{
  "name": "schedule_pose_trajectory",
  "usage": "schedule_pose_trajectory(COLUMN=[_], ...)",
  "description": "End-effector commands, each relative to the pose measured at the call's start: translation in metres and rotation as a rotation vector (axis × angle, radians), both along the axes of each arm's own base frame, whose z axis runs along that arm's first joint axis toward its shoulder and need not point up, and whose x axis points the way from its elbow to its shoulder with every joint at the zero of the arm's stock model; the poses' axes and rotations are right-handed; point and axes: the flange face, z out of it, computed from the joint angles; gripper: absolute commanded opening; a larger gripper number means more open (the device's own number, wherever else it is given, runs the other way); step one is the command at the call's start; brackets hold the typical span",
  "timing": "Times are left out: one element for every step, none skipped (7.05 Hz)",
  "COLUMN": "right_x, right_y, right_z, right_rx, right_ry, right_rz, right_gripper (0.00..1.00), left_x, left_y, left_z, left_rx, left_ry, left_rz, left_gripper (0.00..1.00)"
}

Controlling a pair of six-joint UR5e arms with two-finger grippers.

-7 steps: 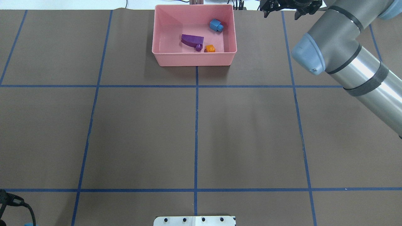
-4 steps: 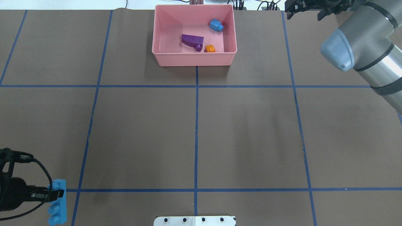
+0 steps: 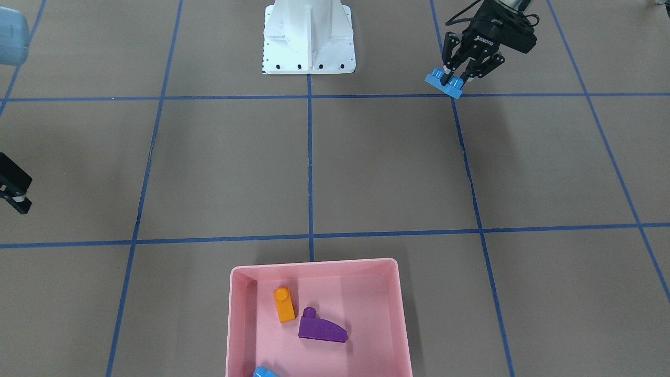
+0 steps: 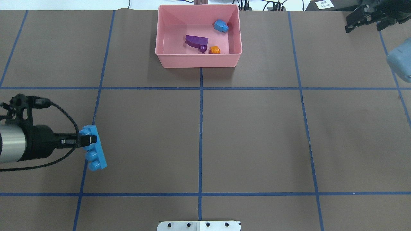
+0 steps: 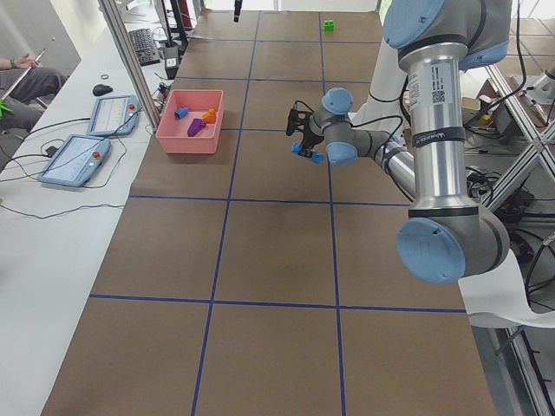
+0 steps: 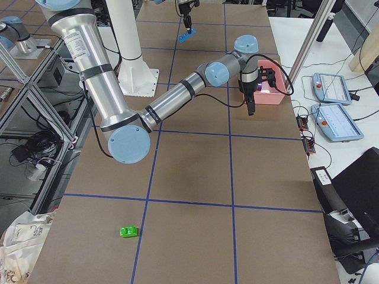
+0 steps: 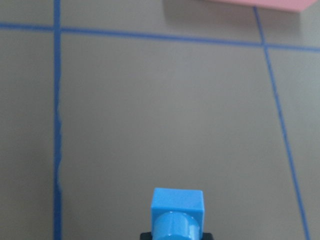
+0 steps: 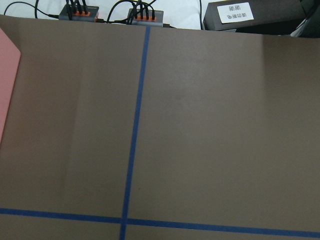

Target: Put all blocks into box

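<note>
Next, I lay the long blue block across the thin end of the purple sloped block (image 3: 342,332) with my left gripper.
The pink box (image 4: 199,61) stands at the far middle of the table. In it lie the purple sloped block (image 4: 196,41), the orange block (image 4: 214,49) and the small blue block (image 4: 221,25). My left gripper (image 4: 88,140) is shut on the long blue block (image 4: 93,148) and holds it above the table at the near left; the block also shows in the front view (image 3: 444,85) and the left wrist view (image 7: 177,212). My right gripper (image 4: 366,26) is open and empty at the far right. The green block (image 6: 128,231) lies on the table beyond my right side.
The white robot base plate (image 4: 199,225) sits at the near edge. Cable hubs (image 8: 112,14) lie along the far edge. Two teach pendants (image 5: 94,134) lie on the side bench beyond the box. Blue tape lines grid the brown table.
My left gripper has come in from the near left corner with the long blue block and moved forward. My right arm has swung further right, away from the box.
</note>
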Motion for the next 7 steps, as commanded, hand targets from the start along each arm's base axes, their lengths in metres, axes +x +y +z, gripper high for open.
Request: schedule_pose_trajectory(right_x=[0.049, 0.074, 0.09, 0.106, 0.121, 0.138, 0.149], right_y=[0.019, 0.034, 0.054, 0.079, 0.103, 0.119, 0.133], right_z=[0.049, 0.07, 0.09, 0.108, 0.13, 0.151, 0.168], right_rx=[0.005, 0.005, 0.009, 0.017, 0.014, 0.025, 0.016], right_ry=[0.031, 0.029, 0.044, 0.054, 0.041, 0.044, 0.052], right_rz=[-0.043, -0.057, -0.077, -0.102, -0.133, -0.168, -0.18], right_gripper=[1.0, 1.0, 1.0, 1.0, 1.0, 1.0, 1.0], left_x=[0.023, 0.031, 0.034, 0.042, 0.064, 0.086, 0.102], left_y=[-0.077, -0.107, -0.136, -0.17, -0.206, -0.25, -0.294], left_z=[-0.061, -0.07, -0.086, -0.102, -0.129, -0.152, -0.177], left_rx=[0.034, 0.039, 0.099, 0.107, 0.11, 0.097, 0.076], left_ry=[0.046, 0.047, 0.015, -0.031, -0.029, -0.045, -0.066], left_rz=[-0.109, -0.144, -0.156, -0.177, -0.196, -0.218, -0.243], left_gripper=[0.0, 0.0, 0.0, 0.0, 0.0, 0.0, 0.0])
